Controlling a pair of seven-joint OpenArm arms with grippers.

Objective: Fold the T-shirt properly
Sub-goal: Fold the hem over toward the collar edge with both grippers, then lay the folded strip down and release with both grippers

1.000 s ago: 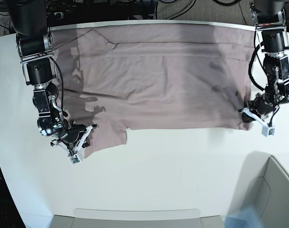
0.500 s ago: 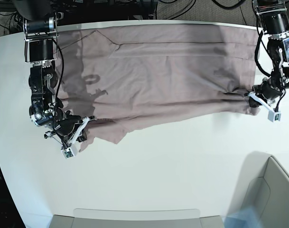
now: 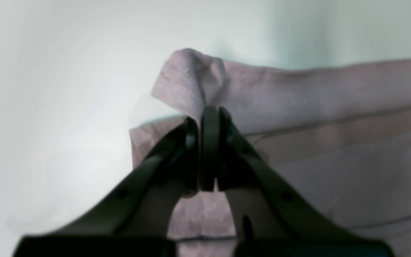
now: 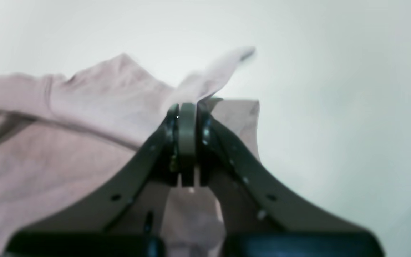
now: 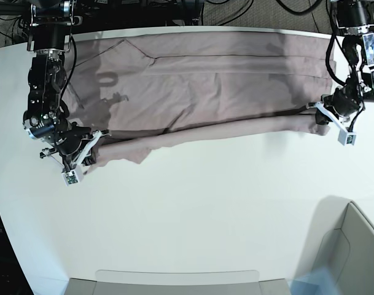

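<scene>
The robot's left gripper should release the T-shirt's raised near corner by the side end of its far folded strip (image 5: pixel 323 59) (image 3: pixel 193 235).
The mauve-pink T-shirt (image 5: pixel 205 80) lies spread across the far half of the white table (image 5: pixel 205 203), its near edge raised into a long roll. My left gripper (image 5: pixel 322 117), at the right of the base view, is shut on the shirt's right corner. In the left wrist view that gripper (image 3: pixel 207 110) pinches a bunched fold of the shirt (image 3: pixel 334 107). My right gripper (image 5: pixel 91 147), at the left of the base view, is shut on the shirt's left corner. In the right wrist view that gripper (image 4: pixel 187 107) pinches the shirt (image 4: pixel 84 107) above the table.
A grey bin (image 5: pixel 352 246) stands at the near right corner. A grey tray edge (image 5: pixel 174 279) runs along the near side. Cables hang behind the table's far edge. Both arm columns stand at the far corners.
Both grippers have moved toward the far edge and lifted, carrying the shirt's near edge back over the rest of the shirt. The visible shirt area has become narrower.
</scene>
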